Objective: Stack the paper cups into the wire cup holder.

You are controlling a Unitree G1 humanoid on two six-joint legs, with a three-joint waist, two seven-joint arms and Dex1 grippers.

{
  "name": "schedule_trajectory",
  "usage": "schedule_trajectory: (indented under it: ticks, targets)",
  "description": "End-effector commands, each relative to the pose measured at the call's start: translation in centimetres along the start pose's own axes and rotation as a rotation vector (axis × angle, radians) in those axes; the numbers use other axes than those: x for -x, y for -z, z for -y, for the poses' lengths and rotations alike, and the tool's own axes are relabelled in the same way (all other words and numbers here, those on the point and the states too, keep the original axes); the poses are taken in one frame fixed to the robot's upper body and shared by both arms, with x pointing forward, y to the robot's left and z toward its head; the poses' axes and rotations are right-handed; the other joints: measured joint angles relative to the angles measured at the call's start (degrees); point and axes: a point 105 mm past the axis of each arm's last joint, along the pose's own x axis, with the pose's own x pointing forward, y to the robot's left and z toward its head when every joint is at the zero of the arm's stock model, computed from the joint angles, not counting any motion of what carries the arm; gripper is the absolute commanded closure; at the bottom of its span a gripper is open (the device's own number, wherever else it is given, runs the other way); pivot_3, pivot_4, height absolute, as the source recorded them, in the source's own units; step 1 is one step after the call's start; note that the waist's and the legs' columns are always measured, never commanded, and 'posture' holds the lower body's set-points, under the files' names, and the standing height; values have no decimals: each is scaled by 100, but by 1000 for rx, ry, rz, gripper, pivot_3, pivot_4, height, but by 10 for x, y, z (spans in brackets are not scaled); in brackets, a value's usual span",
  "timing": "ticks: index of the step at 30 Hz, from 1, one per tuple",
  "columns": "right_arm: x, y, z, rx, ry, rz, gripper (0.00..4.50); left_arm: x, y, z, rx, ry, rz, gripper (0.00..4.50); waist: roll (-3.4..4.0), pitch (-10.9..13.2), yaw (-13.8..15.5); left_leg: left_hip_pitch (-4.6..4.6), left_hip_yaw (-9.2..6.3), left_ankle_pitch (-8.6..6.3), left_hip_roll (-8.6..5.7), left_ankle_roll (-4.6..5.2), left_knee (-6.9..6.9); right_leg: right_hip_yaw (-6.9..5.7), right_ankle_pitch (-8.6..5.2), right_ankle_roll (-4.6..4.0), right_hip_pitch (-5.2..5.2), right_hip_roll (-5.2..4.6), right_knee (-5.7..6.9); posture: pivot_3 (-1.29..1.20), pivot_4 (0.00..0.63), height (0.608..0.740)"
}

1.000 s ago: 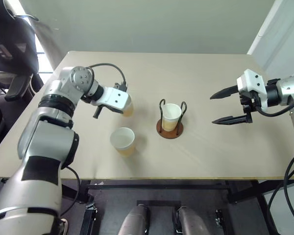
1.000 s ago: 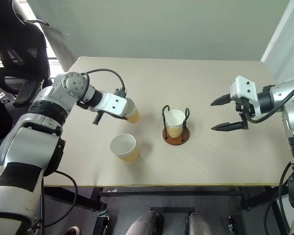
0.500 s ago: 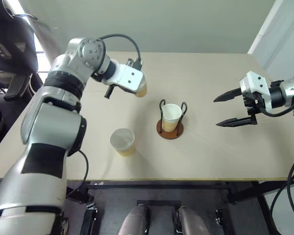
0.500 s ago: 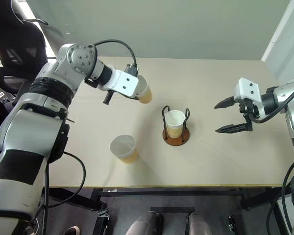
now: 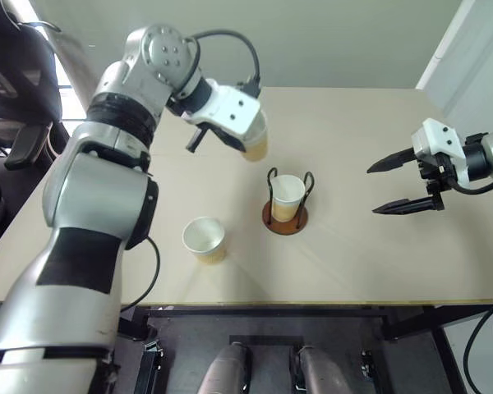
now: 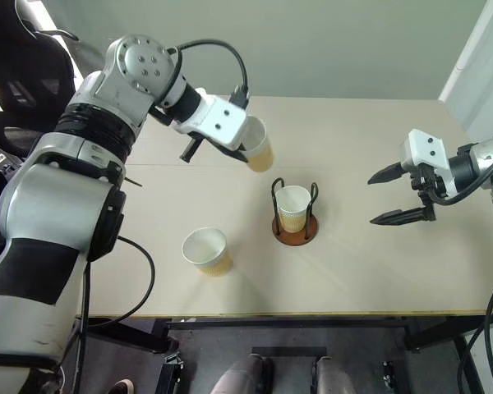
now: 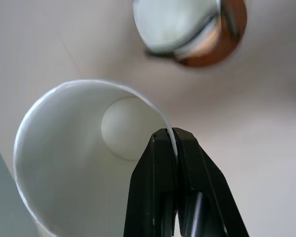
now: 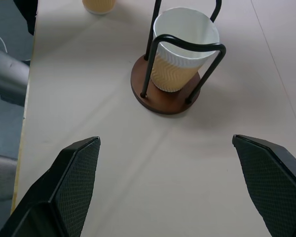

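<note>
Next, I let go of the tan paper cup, now held in the air behind the holder, with my left gripper inside the paper cup standing in the wire cup holder (image 5: 290,189) (image 7: 177,22).
My left gripper (image 7: 169,140) is shut on the rim of a tan paper cup (image 5: 256,144), held in the air behind and left of the wire cup holder (image 5: 284,215). The holder has a reddish-brown disc base (image 8: 164,98) and black wire loops, and one paper cup (image 8: 183,48) stands inside it. Another paper cup (image 5: 205,240) stands upright on the table nearer the front, left of the holder. At the table's right side my right gripper (image 5: 402,183) hangs open above the surface, pointing toward the holder.
The light wooden table (image 5: 353,123) runs to a front edge near the bottom of the head views. A black office chair (image 6: 25,74) stands off the far left corner. A grey wall rises behind the table.
My left arm has lifted the held cup off the table's left part and carried it up and right, toward the holder. The right gripper has stayed nearly still and open.
</note>
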Motion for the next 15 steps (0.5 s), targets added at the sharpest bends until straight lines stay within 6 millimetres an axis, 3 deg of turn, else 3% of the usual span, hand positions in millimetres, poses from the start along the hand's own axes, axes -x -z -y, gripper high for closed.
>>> schedule_trajectory:
  ticks: [1, 15]
  targets:
    - [6, -6, -1, 28, -2, -5, 69, 15, -20, -15, -28, -37, 55, 4443, 1, 0, -3, -1, -4, -3, 3, 3, 4, 5, 0, 3, 2, -5, 1, 0, 150, 740]
    - [8, -4, -5, 13, -17, -30, 69, -7, -53, -24, -84, 7, 144, 4443, -1, 1, 3, -2, 11, -12, 9, 17, 15, 7, 10, 46, 7, -10, 0, 0, 150, 740]
